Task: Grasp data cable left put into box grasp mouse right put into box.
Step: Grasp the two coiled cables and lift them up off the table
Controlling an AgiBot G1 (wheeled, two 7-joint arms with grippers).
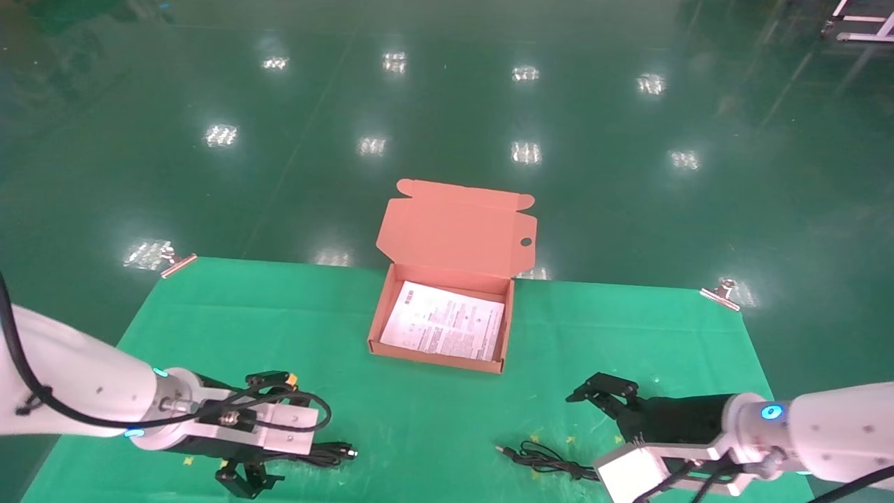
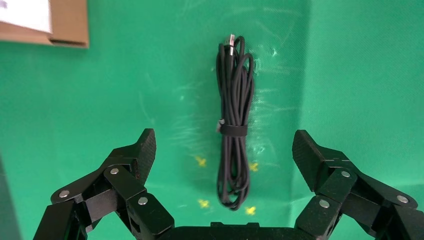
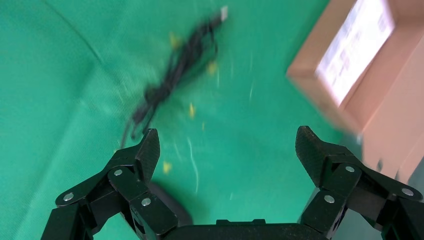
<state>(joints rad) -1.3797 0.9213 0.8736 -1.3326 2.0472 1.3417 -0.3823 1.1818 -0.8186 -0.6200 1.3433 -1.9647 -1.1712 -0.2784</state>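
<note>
The robot's left gripper needs to close on the black strap (image 1: 291, 457) (image 2: 234, 130) around the data cable's middle, with the metal plugs beyond its fingers.
The box (image 1: 380, 328) stands open at the table's middle, its lid tipped back and a white printed sheet inside. In the left wrist view the data cable (image 2: 234, 125) lies on the cloth as a tied black bundle, between the fingers of my open left gripper (image 2: 224, 150) and below them. In the head view that gripper (image 1: 244, 480) is at the front left and covers most of the cable (image 1: 335, 453). My right gripper (image 1: 601, 392) hangs open at the front right. The mouse (image 3: 170, 205) shows only as a dark edge beside one finger, with its cord (image 3: 170, 80) trailing away.
Green cloth covers the table, held by metal clips at the far corners (image 1: 178, 264) (image 1: 719, 293). The mouse's cord (image 1: 538, 457) lies between the two arms near the front edge. Shiny green floor lies beyond the table.
</note>
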